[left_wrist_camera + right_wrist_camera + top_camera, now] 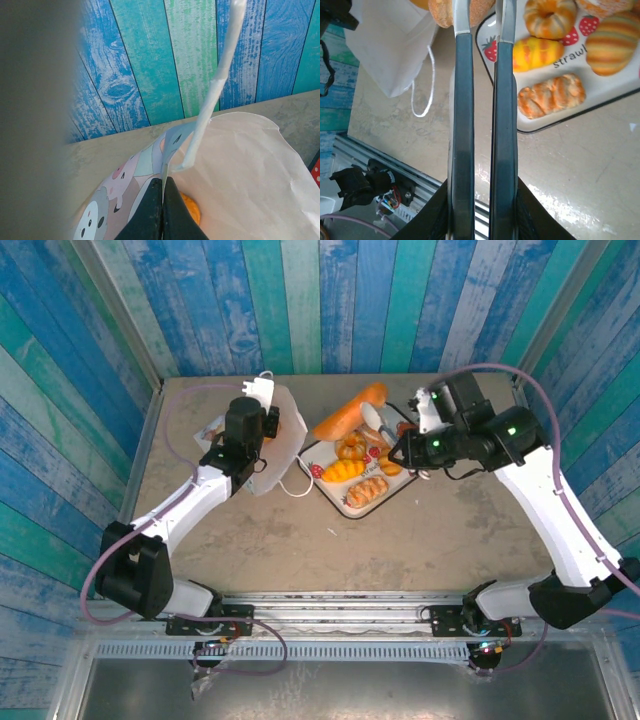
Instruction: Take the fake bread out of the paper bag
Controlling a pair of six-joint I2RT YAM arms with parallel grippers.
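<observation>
The long golden loaf will lie on the yellow pastry (pixel 355 462) (pixel 553 54) next to the braided roll once the robot's right gripper loosens the tongs.
The white paper bag (pixel 285 440) lies at the table's back left, and my left gripper (pixel 266 424) (pixel 163 182) is shut on its upper edge, holding the mouth up. An orange piece of fake bread (pixel 191 208) shows inside the paper bag (pixel 240 165), just behind my fingers. My right gripper (pixel 405 447) (pixel 482 200) is shut on a pair of tongs (pixel 378 422) (pixel 462 100). The tong tips pinch a long golden loaf (pixel 350 412) (pixel 440 12) in the air over the back edge of the tray. The paper bag (pixel 390 45) is at the upper left of the right wrist view.
A strawberry-print white tray (pixel 327 492) (pixel 530 129) sits at mid-table with several toy pastries, among them a croissant (pixel 343 471) and a braided roll (pixel 366 490) (pixel 550 95). A white bag handle (pixel 425 90) trails on the table. Blue plank walls close in the back and sides.
</observation>
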